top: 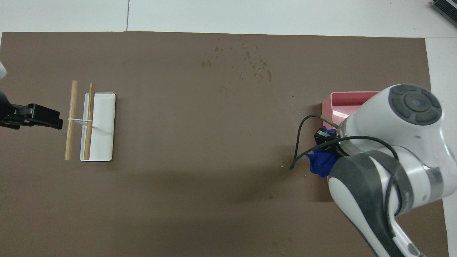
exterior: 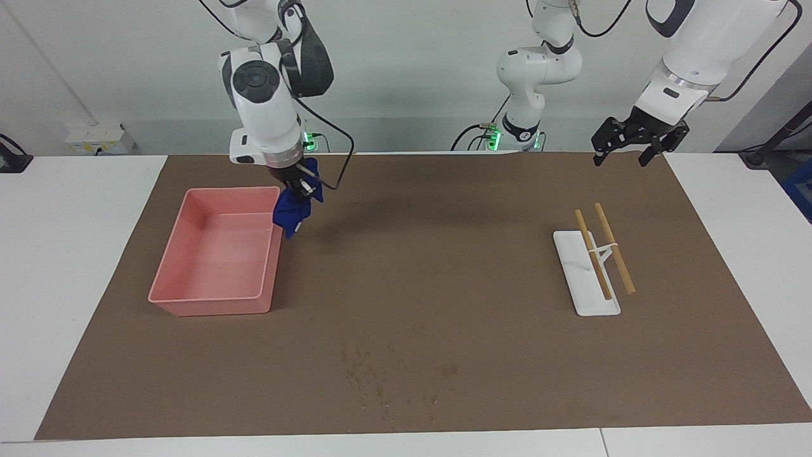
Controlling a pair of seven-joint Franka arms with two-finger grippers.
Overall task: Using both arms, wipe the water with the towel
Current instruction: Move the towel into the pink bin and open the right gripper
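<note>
My right gripper is going to release the blue towel in the pink tray (top: 343,150), along the tray's side that faces the white rack.
The blue towel (exterior: 292,214) hangs as a crumpled lump in the air, with my right gripper (exterior: 302,185) shut on its top. It dangles over the mat, right at the pink tray's corner nearest the robots. From overhead the towel (top: 322,162) shows below the right gripper (top: 326,140), half hidden by the arm. The water (exterior: 386,374) is a patch of small dark specks on the brown mat, near the table edge farthest from the robots, and also shows from above (top: 251,60). My left gripper (exterior: 628,145) waits open and empty, raised over the mat's side edge at the left arm's end, beside the white rack.
A pink tray (exterior: 212,306) stands empty at the right arm's end; the right arm covers most of this tray (top: 344,97) from above. A white rack (exterior: 582,282) with two wooden sticks lies at the left arm's end, and from above this rack (top: 105,125) lies close to the left gripper (top: 46,116).
</note>
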